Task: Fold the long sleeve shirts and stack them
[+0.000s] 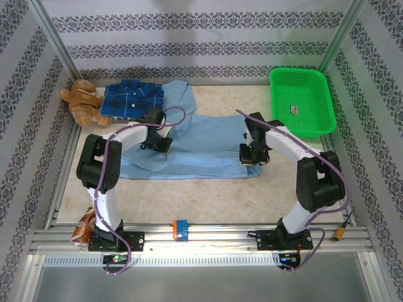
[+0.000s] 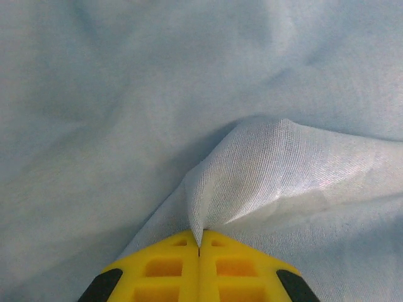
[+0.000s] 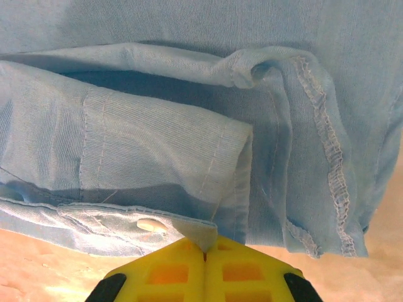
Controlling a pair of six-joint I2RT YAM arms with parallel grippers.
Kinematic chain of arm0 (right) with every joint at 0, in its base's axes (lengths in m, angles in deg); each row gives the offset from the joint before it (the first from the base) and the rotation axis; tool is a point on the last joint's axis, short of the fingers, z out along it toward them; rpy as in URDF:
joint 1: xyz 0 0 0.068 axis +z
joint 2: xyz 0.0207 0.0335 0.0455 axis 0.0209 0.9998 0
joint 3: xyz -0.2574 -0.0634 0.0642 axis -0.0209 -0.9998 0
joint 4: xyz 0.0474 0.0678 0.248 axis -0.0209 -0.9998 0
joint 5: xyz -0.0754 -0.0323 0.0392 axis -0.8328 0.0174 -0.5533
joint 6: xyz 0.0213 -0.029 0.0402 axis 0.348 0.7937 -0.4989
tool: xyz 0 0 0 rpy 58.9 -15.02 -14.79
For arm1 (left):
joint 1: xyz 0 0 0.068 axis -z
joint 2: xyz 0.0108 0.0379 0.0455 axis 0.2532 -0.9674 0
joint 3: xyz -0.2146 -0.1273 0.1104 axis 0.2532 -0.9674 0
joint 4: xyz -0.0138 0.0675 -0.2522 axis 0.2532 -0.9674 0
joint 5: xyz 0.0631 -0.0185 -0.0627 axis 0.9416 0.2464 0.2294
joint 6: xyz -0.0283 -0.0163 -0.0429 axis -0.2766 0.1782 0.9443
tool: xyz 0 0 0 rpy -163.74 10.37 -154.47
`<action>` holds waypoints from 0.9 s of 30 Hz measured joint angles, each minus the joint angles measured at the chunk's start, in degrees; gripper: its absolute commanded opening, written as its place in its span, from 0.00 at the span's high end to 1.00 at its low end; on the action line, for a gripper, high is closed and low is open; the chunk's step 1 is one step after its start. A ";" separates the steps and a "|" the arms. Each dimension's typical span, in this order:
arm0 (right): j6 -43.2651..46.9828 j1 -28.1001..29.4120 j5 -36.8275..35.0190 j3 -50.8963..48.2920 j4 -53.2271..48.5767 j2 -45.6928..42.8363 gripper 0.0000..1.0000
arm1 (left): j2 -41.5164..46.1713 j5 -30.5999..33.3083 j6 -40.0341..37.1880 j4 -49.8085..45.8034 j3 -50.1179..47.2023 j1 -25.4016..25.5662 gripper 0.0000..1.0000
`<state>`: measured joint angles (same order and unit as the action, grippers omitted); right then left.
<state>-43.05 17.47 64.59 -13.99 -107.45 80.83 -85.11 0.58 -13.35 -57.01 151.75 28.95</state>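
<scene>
Next, I release the corner of the buttoned cuff from my right gripper, laying it flat along the light blue shirt's front edge (image 1: 245, 173) (image 3: 236, 251), beside bare table.
The light blue shirt (image 1: 201, 148) lies spread across the middle of the table. My left gripper (image 1: 157, 143) is down on its left part, shut on a pinched fold of the cloth (image 2: 252, 182). My right gripper (image 1: 250, 157) is at the shirt's right edge, shut on a corner of the buttoned cuff (image 3: 201, 229), with a white button (image 3: 150, 224) beside it. The dark blue plaid shirt (image 1: 133, 99) lies folded at the back left.
A brown teddy bear (image 1: 84, 102) sits at the back left corner next to the plaid shirt. A green basket (image 1: 301, 100) stands at the back right. A small orange and blue object (image 1: 180, 228) rests on the front rail. Bare table (image 1: 208, 198) lies in front of the shirt.
</scene>
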 measured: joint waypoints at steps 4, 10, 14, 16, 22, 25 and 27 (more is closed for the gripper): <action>0.02 -0.04 -0.02 0.07 -0.37 0.02 1.00 | 0.79 0.85 1.66 0.50 -0.57 -0.33 0.94; 0.22 -0.04 -0.02 1.31 -1.14 0.37 1.00 | 1.92 2.14 3.76 1.53 -2.56 -0.57 0.95; 0.17 -0.31 -0.02 1.75 -1.33 0.13 1.00 | 4.22 3.04 5.07 2.49 -4.24 -0.57 0.94; 0.17 -0.42 -0.02 1.49 -1.05 -0.37 1.00 | 5.40 3.21 5.81 3.06 -5.11 -0.57 0.94; 0.15 -0.92 -0.04 -0.42 1.49 0.72 0.88 | 5.42 3.48 7.63 3.54 -5.46 -0.57 0.90; -0.11 -1.18 -0.81 -0.39 3.17 3.85 0.59 | 5.11 4.02 8.68 3.52 -5.44 -0.63 0.48; -0.22 -1.44 -2.01 -0.39 3.80 5.66 0.50 | 5.05 4.61 9.42 3.39 -5.31 -0.94 0.28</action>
<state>-43.27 16.03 62.58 -14.38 -103.65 86.49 -80.06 5.19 -3.93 -53.63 146.44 28.01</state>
